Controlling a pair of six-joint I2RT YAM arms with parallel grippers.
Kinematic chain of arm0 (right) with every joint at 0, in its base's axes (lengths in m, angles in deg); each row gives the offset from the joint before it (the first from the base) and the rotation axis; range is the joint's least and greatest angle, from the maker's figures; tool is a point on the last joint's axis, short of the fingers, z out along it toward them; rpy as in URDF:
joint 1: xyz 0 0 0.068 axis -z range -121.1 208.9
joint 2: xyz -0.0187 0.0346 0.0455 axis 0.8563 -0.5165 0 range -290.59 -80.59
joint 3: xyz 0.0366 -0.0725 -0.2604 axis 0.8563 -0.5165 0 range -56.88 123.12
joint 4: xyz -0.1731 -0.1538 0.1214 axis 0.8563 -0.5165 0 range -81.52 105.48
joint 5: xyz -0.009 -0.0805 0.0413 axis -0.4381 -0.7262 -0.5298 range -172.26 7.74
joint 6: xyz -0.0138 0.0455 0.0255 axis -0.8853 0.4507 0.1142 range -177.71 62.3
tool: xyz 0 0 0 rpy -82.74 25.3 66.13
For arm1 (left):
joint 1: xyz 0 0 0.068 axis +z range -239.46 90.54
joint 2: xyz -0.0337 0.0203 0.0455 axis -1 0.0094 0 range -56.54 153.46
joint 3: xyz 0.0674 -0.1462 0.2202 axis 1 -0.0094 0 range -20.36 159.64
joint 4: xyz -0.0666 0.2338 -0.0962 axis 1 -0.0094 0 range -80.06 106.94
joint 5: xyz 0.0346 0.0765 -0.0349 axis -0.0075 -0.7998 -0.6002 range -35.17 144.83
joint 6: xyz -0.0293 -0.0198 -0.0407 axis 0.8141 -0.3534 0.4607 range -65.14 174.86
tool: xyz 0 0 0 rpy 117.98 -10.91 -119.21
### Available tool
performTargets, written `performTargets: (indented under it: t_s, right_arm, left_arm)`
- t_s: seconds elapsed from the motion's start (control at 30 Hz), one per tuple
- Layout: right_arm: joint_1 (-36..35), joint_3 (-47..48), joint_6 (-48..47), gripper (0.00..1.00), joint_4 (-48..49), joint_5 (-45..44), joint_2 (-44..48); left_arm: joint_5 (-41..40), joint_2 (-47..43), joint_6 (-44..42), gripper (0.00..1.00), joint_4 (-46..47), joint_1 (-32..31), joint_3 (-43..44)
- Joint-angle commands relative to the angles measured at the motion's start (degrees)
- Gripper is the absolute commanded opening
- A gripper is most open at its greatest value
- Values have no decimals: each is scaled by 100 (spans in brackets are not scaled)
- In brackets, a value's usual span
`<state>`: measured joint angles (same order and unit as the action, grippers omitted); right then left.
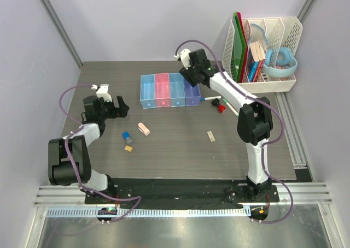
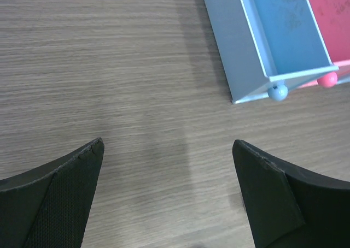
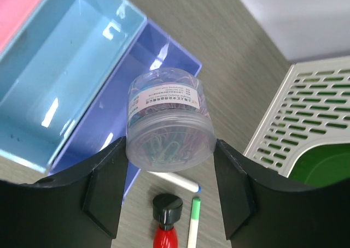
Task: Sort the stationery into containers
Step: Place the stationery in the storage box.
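My right gripper is to release the paper clip jar soon. The jar is now over the violet-blue bin's back half. It will let go in the light-blue bin [image 1: 176, 83] [image 3: 90, 32] between the pink and violet-blue bins, toward that bin's back end.
My right gripper [image 3: 169, 145] is shut on a clear jar of coloured paper clips [image 3: 169, 114], held over the back half of the violet-blue bin [image 3: 104, 125] of the four joined containers [image 1: 169, 89]. Below the jar lie a red-black piece [image 3: 167, 220] and two white pens [image 3: 176, 181]. My left gripper [image 2: 168, 144] stands open over bare table beside the left light-blue bin [image 2: 279, 29]. A pink eraser [image 1: 144, 129], a blue-capped cylinder [image 1: 127, 137], a tiny yellow piece [image 1: 129, 148] and a beige eraser [image 1: 210, 136] lie on the table.
A white perforated file rack [image 1: 273, 86] stands at the back right, holding green boards [image 1: 238, 46], books and a large light-blue ring [image 1: 281, 62]. In the right wrist view the rack [image 3: 306, 106] is close on the right.
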<state>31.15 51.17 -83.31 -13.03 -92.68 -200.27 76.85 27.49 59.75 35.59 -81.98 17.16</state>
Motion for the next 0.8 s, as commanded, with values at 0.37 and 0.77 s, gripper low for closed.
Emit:
performTargets:
  t_s: [0.37, 0.77]
  right_arm:
    - [-345, 858, -111, 14, 408, -224, -486]
    - [-723, 1078, -234, 14, 399, -356, -671]
  left_arm:
    - [-250, -835, 198, 100, 1608, 165, -966]
    - [-409, -783, 65, 100, 1246, 157, -860]
